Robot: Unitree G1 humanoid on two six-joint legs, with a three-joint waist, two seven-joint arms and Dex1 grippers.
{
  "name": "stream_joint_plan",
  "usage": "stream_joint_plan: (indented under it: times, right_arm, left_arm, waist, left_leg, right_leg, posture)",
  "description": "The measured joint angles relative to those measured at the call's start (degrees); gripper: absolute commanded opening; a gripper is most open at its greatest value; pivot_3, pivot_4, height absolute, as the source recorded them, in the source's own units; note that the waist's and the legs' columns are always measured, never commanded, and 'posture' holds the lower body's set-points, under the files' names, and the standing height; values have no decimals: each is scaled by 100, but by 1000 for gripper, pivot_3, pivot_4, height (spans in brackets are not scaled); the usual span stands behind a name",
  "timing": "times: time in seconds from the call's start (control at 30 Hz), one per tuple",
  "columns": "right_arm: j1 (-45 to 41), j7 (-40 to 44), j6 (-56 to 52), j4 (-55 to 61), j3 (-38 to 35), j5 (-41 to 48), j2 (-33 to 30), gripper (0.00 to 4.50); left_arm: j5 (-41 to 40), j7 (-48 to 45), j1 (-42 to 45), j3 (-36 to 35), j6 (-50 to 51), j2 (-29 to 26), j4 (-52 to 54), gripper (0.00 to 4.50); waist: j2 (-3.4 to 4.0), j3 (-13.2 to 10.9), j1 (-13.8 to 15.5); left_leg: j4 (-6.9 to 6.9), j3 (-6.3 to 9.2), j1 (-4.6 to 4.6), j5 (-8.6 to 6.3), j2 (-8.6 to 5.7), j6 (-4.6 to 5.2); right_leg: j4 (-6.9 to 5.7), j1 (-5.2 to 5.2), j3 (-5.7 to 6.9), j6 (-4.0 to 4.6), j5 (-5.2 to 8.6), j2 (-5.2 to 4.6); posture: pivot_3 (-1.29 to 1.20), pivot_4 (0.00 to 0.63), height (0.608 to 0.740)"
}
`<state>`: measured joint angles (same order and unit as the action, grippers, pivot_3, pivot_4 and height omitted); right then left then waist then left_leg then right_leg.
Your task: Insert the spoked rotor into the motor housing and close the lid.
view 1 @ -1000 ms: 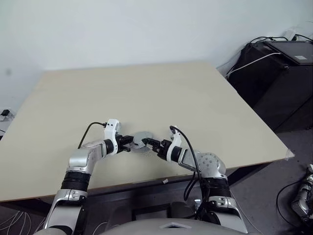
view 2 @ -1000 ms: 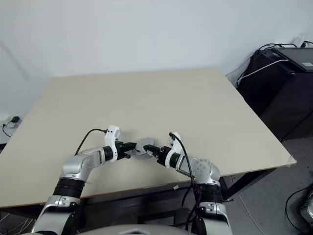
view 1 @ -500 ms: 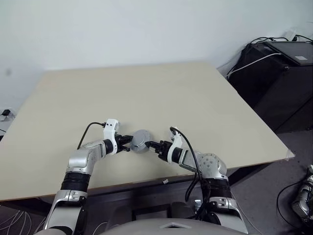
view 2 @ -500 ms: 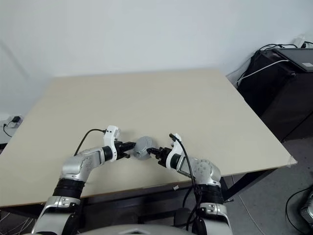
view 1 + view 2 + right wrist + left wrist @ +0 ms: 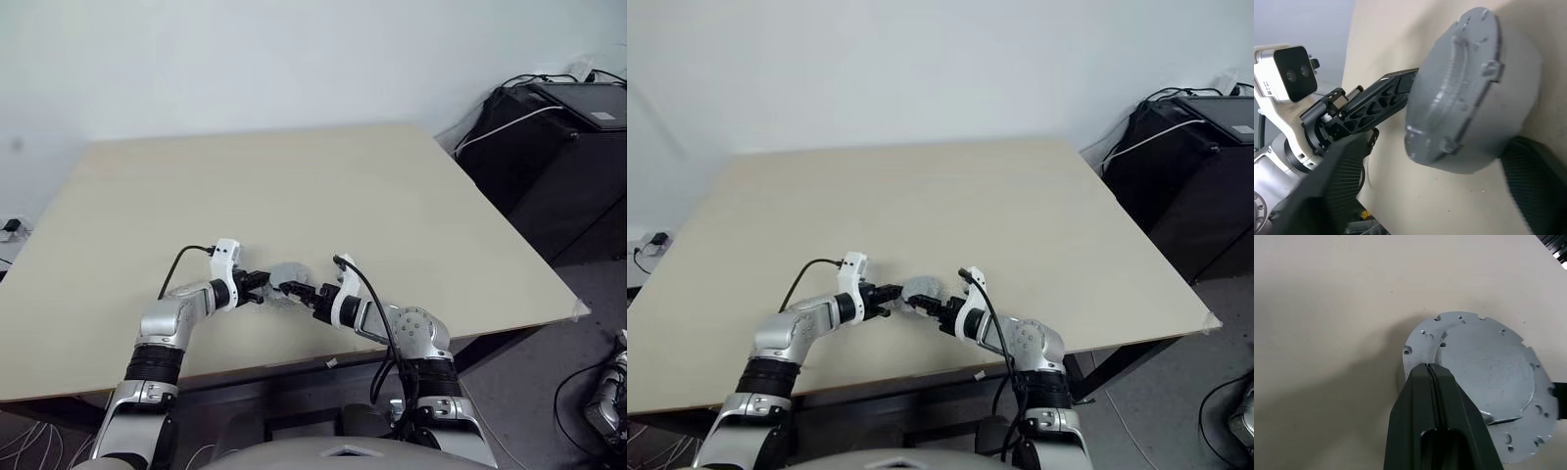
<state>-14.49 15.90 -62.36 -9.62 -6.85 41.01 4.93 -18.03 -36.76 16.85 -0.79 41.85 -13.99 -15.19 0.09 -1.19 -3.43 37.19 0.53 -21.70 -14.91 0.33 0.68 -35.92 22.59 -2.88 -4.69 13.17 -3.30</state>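
The motor housing slants across my right gripper's open fingers; it should square up and pinch the housing's rim [image 5: 1476,159] face to face before my left gripper backs off.
The motor housing [image 5: 287,276], a dull grey round drum with its lid on and small holes near its rim, is held over the pale table [image 5: 294,176] close to the near edge. My left gripper [image 5: 260,285] is shut, and its tips [image 5: 1430,366] rest against the housing's [image 5: 1488,367] left rim. My right gripper [image 5: 295,291] comes in from the right and stands open, with one finger [image 5: 1337,181] on each side of the housing [image 5: 1464,98]. In the right wrist view the left gripper's fingers [image 5: 1383,98] touch the housing's side. The spoked rotor is hidden.
A black cabinet [image 5: 558,147] with cables stands on the floor past the table's right edge. A white wall rises behind the table. A black cable [image 5: 181,259] loops over my left forearm.
My right gripper has moved left up to the housing and spread its fingers wide around it. The left gripper has stayed shut at the housing's rim.
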Motion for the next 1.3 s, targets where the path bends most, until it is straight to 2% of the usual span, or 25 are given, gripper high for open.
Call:
stream_joint_plan:
  times: [0.23, 0.33, 0.57, 0.63, 1.03, 1.3]
  right_arm:
    - [-1, -76, 181, -117, -48, 9, 2, 4465]
    - [-21, -136, 245, -136, -192, 103, 17, 3858]
    - [-34, -248, 238, -136, -288, 137, 27, 1601]
    - [-26, -254, 247, -130, -323, 141, 27, 1225]
    - [-25, -258, 219, -112, -323, 147, 27, 1225]
    - [37, -297, 167, 26, -385, 297, 15, 1222]
  left_arm:
    - [1, -13, -12, 17, 0, 5, 16, 0]
    - [2, -15, -30, 31, 0, 5, 29, 0]
    - [11, -3, -33, 6, -14, -24, 30, 0]
    - [10, -6, -37, -1, -15, -31, 39, 0]
    - [-13, 27, -120, -66, -35, 10, 108, 0]
    - [-271, 279, -809, -388, -79, 322, 857, 0]
  waist:
    - [0, 0, 3]
    - [0, 0, 21]
    - [0, 0, 31]
    - [4, 2, 38]
    - [4, 2, 37]
    - [1, -3, 41]
  left_leg:
    - [3, 3, 5, 0, 0, 0]
    - [3, 2, 4, 0, -1, 0]
    - [-2, 1, -4, 0, -1, 0]
    - [-2, 1, -3, 0, -1, 0]
    - [2, 1, 2, 0, -1, 0]
    - [-3, -1, -41, -1, -2, 0]
  right_leg:
    - [1, 4, 0, -2, -1, -1]
    - [1, 3, 0, -2, -1, -2]
    - [2, -2, -2, 0, 0, -1]
    - [2, -2, -2, 0, 0, -1]
    - [2, 1, -2, -1, -1, -2]
    - [2, 25, -9, 25, -17, -2]
  posture:
    - [0, 0, 740]
    - [0, 0, 740]
    - [0, 0, 740]
    - [0, 0, 740]
    - [0, 0, 740]
    - [0, 0, 740]
